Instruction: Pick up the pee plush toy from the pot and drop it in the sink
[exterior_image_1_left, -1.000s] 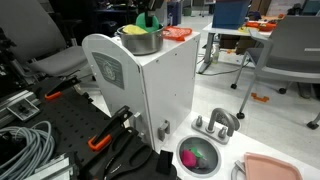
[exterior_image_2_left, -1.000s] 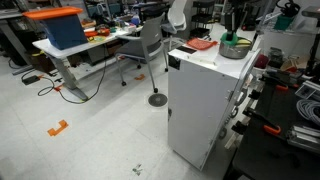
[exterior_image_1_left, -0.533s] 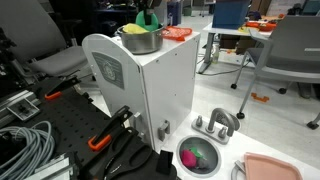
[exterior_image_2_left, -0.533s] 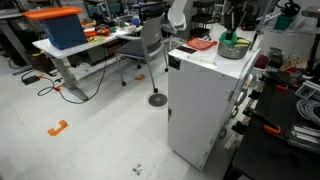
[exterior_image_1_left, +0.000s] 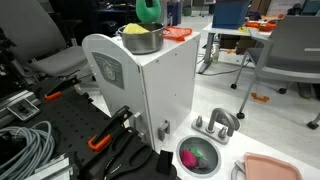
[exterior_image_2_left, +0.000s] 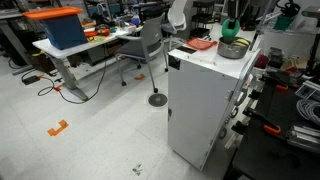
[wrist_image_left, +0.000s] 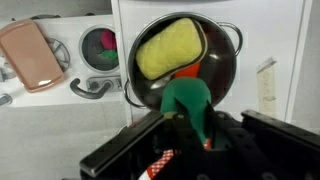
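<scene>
Next, I will let go of the green plush toy from high above the sink (exterior_image_1_left: 202, 146) (wrist_image_left: 98, 61), so that it drops in near the grey faucet and beside the pink-magenta item.
The green plush toy (exterior_image_1_left: 148, 9) is held in my gripper (exterior_image_1_left: 148, 6), lifted above the silver pot (exterior_image_1_left: 140, 40) on top of the white cabinet. It also shows in an exterior view (exterior_image_2_left: 231, 29) above the pot (exterior_image_2_left: 235, 48). In the wrist view the green toy (wrist_image_left: 185, 100) sits between my shut fingers (wrist_image_left: 187, 122), over the pot (wrist_image_left: 222, 75), which holds a yellow item (wrist_image_left: 168, 50). The sink (exterior_image_1_left: 203, 154) with its grey faucet is set in the lower counter beside the cabinet; it also appears in the wrist view (wrist_image_left: 98, 48) and holds a pink-magenta item.
A pink tray (exterior_image_1_left: 275, 168) lies beside the sink, also in the wrist view (wrist_image_left: 32, 55). An orange-red item (exterior_image_1_left: 178, 33) lies on the cabinet top next to the pot. Cables and tools (exterior_image_1_left: 30, 145) lie on the dark bench. Chairs and tables stand behind.
My gripper has risen with the green toy, lifting it out of the pot to clear above its rim.
</scene>
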